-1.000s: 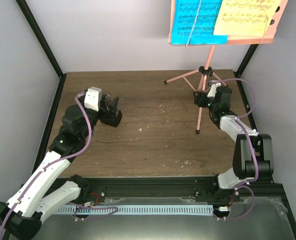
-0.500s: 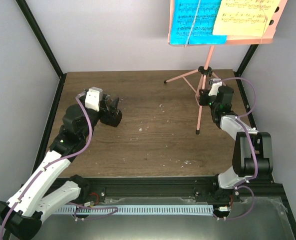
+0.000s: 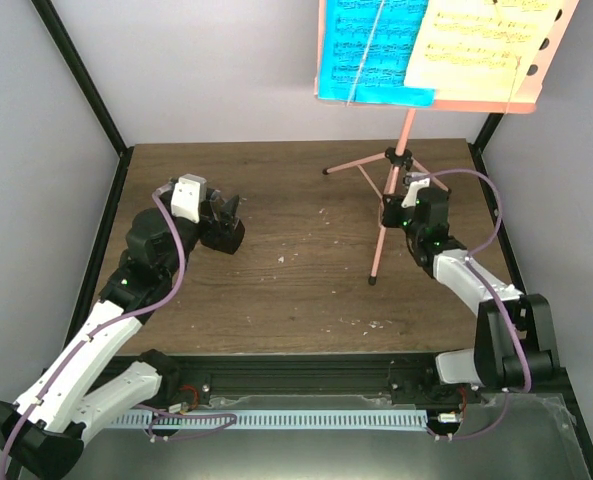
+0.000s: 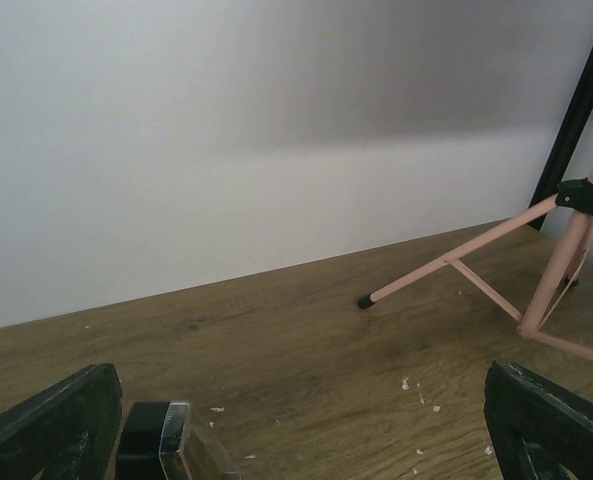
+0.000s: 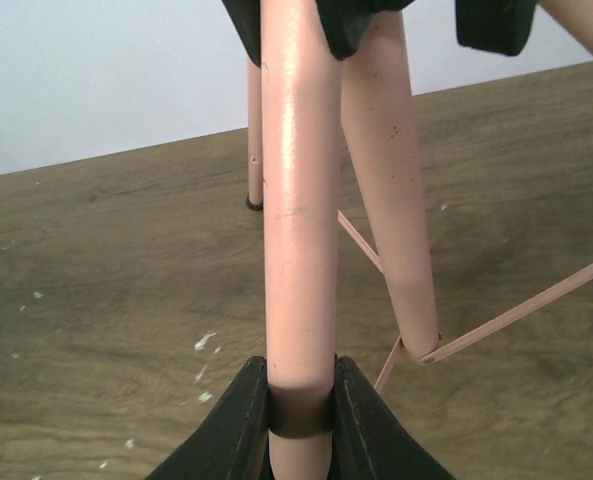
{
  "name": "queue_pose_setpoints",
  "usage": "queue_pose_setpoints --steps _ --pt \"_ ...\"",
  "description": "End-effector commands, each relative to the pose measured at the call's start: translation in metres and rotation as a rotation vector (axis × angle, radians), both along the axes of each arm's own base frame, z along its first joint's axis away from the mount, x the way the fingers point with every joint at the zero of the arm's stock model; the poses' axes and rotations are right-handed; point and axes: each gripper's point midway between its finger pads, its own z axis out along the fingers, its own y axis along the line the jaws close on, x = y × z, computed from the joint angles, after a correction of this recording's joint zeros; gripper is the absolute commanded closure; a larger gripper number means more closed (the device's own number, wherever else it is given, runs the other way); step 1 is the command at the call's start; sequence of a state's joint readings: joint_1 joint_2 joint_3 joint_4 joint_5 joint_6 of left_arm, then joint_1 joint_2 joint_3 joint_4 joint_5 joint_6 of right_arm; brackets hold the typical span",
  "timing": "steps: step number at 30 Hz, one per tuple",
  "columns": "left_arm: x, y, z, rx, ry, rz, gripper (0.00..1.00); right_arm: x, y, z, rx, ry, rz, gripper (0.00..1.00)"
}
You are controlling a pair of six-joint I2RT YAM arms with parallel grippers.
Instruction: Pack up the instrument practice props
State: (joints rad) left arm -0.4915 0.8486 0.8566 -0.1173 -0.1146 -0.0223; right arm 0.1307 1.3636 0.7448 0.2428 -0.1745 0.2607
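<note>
My right gripper sets down the pink music stand next on the crumb-dotted middle of the wooden table [image 3: 323, 238], nearer the black metronome.
The pink music stand [image 3: 408, 130] is at the back right of the table. Its desk [image 3: 536, 75] carries a cyan page [image 3: 371, 45] and a pale-yellow page [image 3: 476, 40]. My right gripper [image 3: 394, 205] is shut on one pink tube of the tripod [image 5: 298, 250], just below the black hub. In the right wrist view its fingers [image 5: 238, 420] press the tube from both sides. My left gripper [image 3: 226, 215] stands open high over the table at the left. A small black metronome [image 4: 161, 445] with a clear face shows between its fingers [image 4: 61, 420], nearer the left one.
Tripod feet rest at the back [image 3: 326, 171] and the front [image 3: 373, 281]. White crumbs [image 3: 371, 324] dot the wooden table [image 3: 296, 290]. Black frame posts [image 3: 81, 75] stand at the back corners against grey walls. A black rail [image 3: 306, 385] runs along the near edge.
My right gripper has shut on the tripod tube and moved left. The whole stand has shifted left with it, desk and front foot included. The left arm has not moved.
</note>
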Motion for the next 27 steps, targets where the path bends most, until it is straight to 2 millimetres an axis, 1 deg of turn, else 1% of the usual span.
queue_pose_setpoints --steps 1,7,8,11,12,17,21,23,25,26,27 --pt "0.0 -0.002 0.012 -0.016 -0.019 -0.011 0.0 -0.023 0.035 0.025 0.106 -0.015 0.004 0.99" --pt "0.001 -0.002 0.01 -0.016 -0.014 -0.011 0.0 -0.049 0.07 0.021 0.218 0.032 -0.064 0.99" --pt "0.001 -0.002 0.01 -0.017 -0.012 -0.01 0.0 -0.054 0.081 0.02 0.231 0.039 -0.062 0.99" --pt "0.001 -0.003 0.01 -0.017 -0.011 -0.012 0.0 -0.061 0.103 0.018 0.258 0.05 -0.079 0.99" --pt "0.001 -0.003 0.01 -0.018 -0.012 -0.013 0.0 -0.062 0.111 0.014 0.264 0.065 -0.083 0.99" --pt "0.0 -0.001 0.011 -0.017 -0.019 -0.007 0.0 -0.071 0.159 0.002 0.295 0.112 -0.076 0.99" --pt "0.0 -0.001 0.011 -0.012 -0.019 -0.004 0.0 -0.081 0.201 0.0 0.317 0.127 -0.029 0.99" --pt "0.0 0.0 0.011 -0.011 -0.021 -0.002 0.0 -0.084 0.216 -0.005 0.32 0.141 -0.014 0.99" --pt "0.0 0.0 0.011 -0.011 -0.022 -0.002 0.0 -0.085 0.226 -0.01 0.325 0.156 0.002 0.99" --pt "0.0 0.0 0.012 -0.011 -0.023 -0.001 0.0 -0.086 0.23 -0.013 0.323 0.166 0.012 0.98" --pt "0.0 0.0 0.012 -0.012 -0.024 0.001 0.0 -0.087 0.233 -0.015 0.326 0.173 0.022 0.94"
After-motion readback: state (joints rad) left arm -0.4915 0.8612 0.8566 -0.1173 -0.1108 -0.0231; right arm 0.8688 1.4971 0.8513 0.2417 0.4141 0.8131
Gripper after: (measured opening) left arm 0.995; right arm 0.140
